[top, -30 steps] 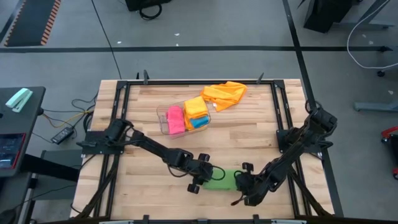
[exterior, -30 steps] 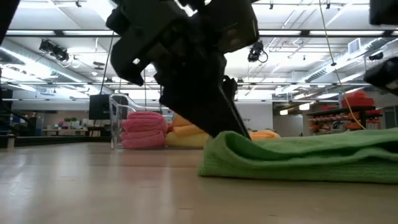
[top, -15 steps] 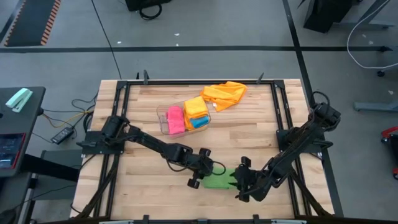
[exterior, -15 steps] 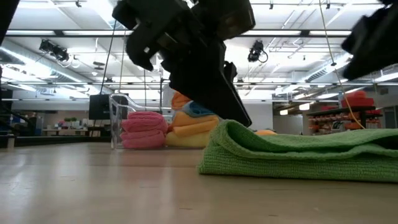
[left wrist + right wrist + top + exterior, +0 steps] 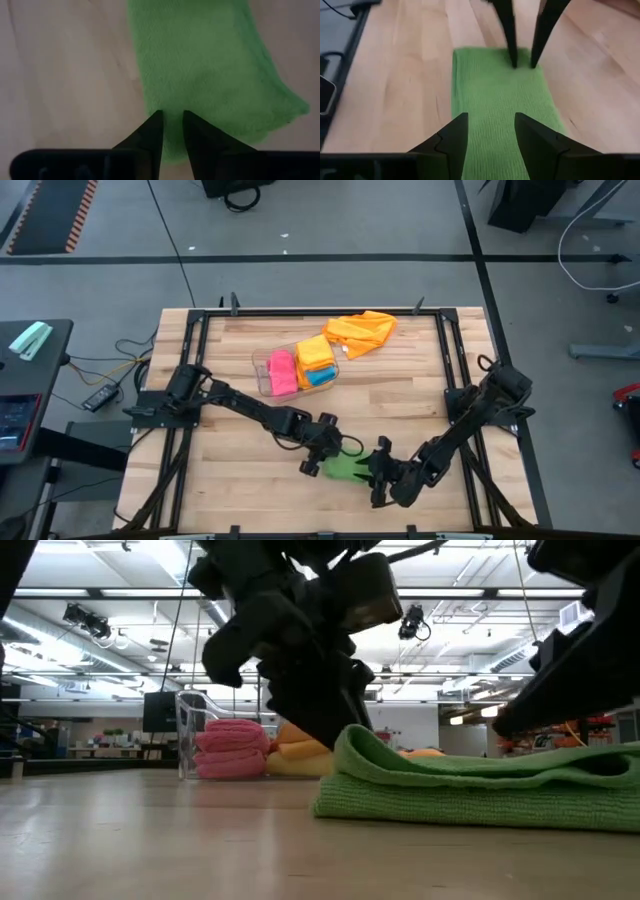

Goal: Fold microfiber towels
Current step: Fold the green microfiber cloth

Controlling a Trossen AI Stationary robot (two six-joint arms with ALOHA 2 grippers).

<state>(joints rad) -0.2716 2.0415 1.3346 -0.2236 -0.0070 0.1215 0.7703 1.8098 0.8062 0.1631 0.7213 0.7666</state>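
One corner of the green towel's end flares beyond the towel's strip, so I should take the towel's end nearer that corner [image 5: 257, 126] with my left gripper and straighten it.
A green microfiber towel [image 5: 350, 467] lies folded in a narrow strip on the wooden table [image 5: 400, 400] near its front edge. My left gripper [image 5: 331, 459] is at the towel's left end and not yet shut on it; it also shows in its own wrist view [image 5: 172, 131]. My right gripper [image 5: 379, 471] is at the towel's right end, its fingers partly apart with green cloth showing below the gap [image 5: 491, 131]. In the low view the towel [image 5: 470, 790] rests on the table in layers, its top layer humped up at the left. My left gripper is at the towel's left end [image 5: 172, 150] with its two fingers slightly parted, not yet pinching it. It comes slanting down from the table's left. The top layer [image 5: 350, 740] is raised a little; the layers below lie on the table. My right gripper is over the towel's right end [image 5: 491, 120], not gripping it with its two fingers [image 5: 452, 137], which come low from the table's right and lie along the strip. The cloth spreads wider than the gap on both sides. How many layers it has, I cannot tell.
A clear plastic bin [image 5: 262, 375] at the table's middle far side holds folded pink [image 5: 283, 372], orange and blue towels. A loose orange towel [image 5: 362, 332] lies behind it to the right. Bare table lies between the bin and the green towel.
My right gripper has gone toward the table's left edge and a little toward the far edge, closing on my left gripper. The green towel is now more hidden by my right gripper, and its top layer now humps higher at the left end.
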